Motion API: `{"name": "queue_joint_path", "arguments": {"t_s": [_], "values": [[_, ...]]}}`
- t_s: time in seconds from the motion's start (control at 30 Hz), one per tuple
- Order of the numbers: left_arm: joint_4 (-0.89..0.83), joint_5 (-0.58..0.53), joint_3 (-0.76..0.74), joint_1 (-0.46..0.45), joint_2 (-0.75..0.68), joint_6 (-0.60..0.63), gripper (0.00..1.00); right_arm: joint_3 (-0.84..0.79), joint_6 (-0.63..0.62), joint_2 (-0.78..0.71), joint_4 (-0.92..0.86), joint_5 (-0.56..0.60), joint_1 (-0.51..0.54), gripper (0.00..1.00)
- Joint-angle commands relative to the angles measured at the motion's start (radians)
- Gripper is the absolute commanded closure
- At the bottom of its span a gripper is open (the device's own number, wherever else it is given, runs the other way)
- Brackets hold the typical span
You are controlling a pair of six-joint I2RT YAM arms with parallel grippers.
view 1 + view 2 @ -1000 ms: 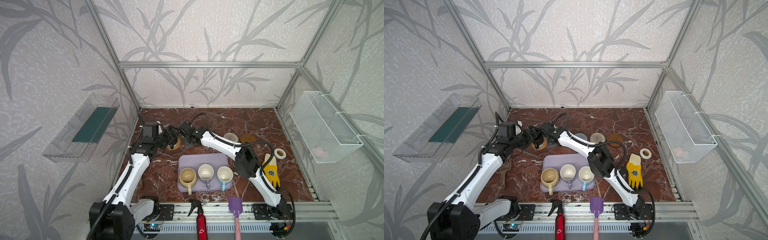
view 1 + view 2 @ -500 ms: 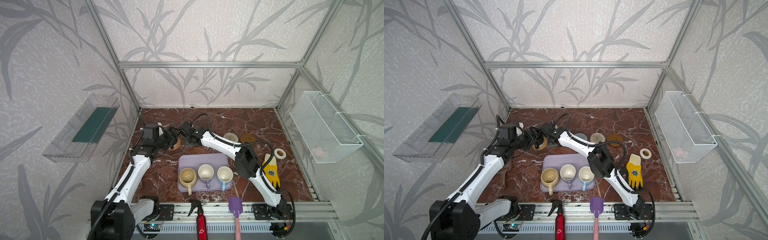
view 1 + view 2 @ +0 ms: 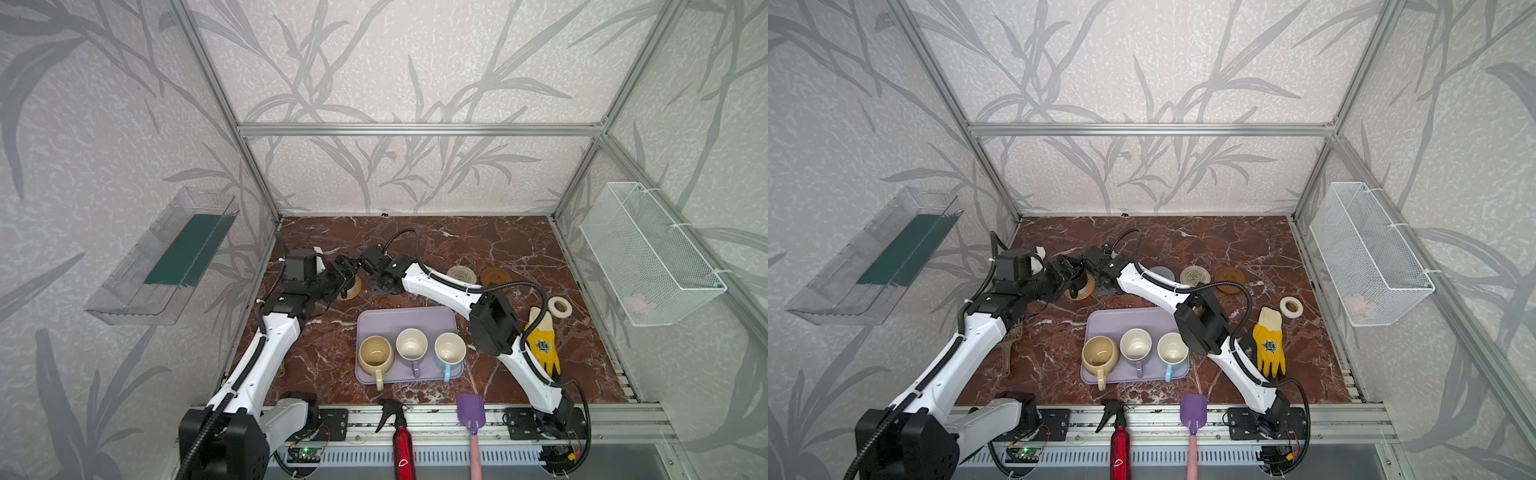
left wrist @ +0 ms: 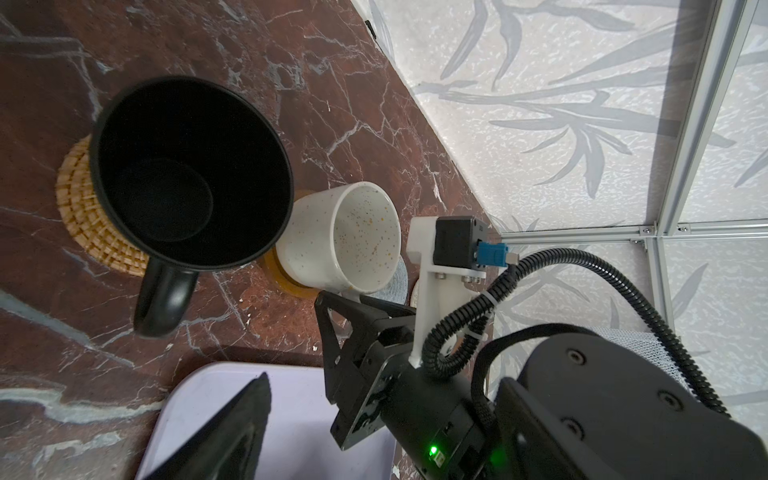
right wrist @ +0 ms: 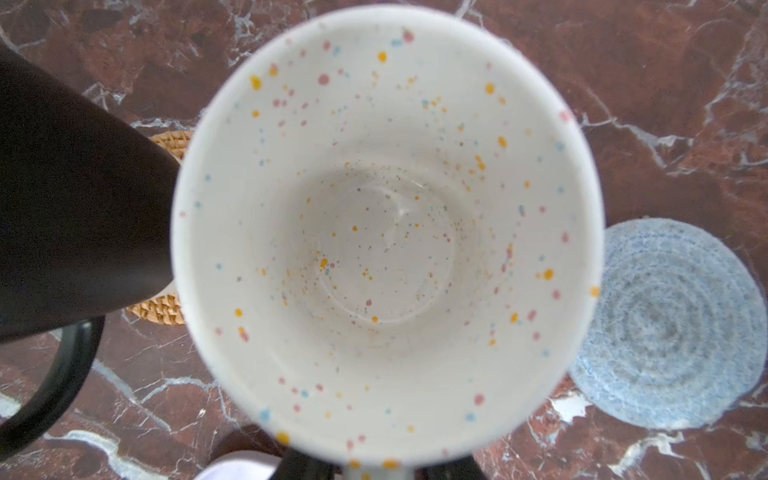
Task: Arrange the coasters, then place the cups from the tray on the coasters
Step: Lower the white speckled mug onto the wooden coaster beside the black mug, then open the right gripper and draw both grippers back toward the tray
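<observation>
The cream-yellow cup on the tray is next for my left gripper, which should go there and close on the cup's handle (image 3: pixel 379 379).
A black cup (image 4: pixel 187 166) stands on the golden rattan coaster (image 4: pixel 79 208). My left gripper (image 3: pixel 343 272) hangs open just beside it, one finger (image 4: pixel 237 428) over the tray (image 4: pixel 299 399). The speckled white cup (image 4: pixel 345 241) stands on an amber-brown coaster (image 4: pixel 282 278). My right gripper (image 3: pixel 1100 282) is above that cup, its fingers on either side of the handle (image 5: pixel 374 469); whether they press it is unclear. The grey-blue coaster (image 5: pixel 669 324), cream spiral coaster (image 3: pixel 461 273) and second amber coaster (image 3: pixel 495 275) lie bare. The cream-yellow (image 3: pixel 375 355), lavender (image 3: pixel 411 344) and light blue (image 3: pixel 449 348) cups stand on the tray (image 3: pixel 407 320).
A white tape roll (image 3: pixel 560 306) and a yellow glove (image 3: pixel 542 347) lie at the right. A red spray bottle (image 3: pixel 401 440) and a purple scoop (image 3: pixel 471 411) sit at the front rail. A wire basket (image 3: pixel 648 253) and a clear shelf (image 3: pixel 166 266) hang on the side walls.
The left arm has shifted slightly beside the black cup. The right arm stays over the speckled white cup, and the cups have not moved.
</observation>
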Motion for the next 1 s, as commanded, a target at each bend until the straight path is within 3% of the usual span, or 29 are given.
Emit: {"name": "queue_joint_path", "arguments": {"t_s": [0.0,0.4,0.63,0.83,0.97], "values": [[0.022,0.009,-0.002,0.002,-0.032,0.000,0.13,-0.024,0.006,-0.059,-0.002,-0.019,0.006,0.61],[-0.028,0.000,-0.003,0.002,-0.058,0.018,0.12,-0.064,-0.014,-0.112,0.007,-0.090,0.004,0.60],[-0.146,0.007,0.024,0.002,-0.075,0.078,0.12,-0.131,-0.020,-0.177,0.034,-0.112,0.004,0.58],[-0.349,0.006,0.083,-0.020,-0.081,0.194,0.11,-0.212,-0.063,-0.277,0.050,-0.081,0.004,0.30],[-0.526,-0.115,0.143,-0.117,-0.097,0.257,0.05,-0.314,-0.065,-0.387,0.082,-0.113,0.004,0.19]]}}
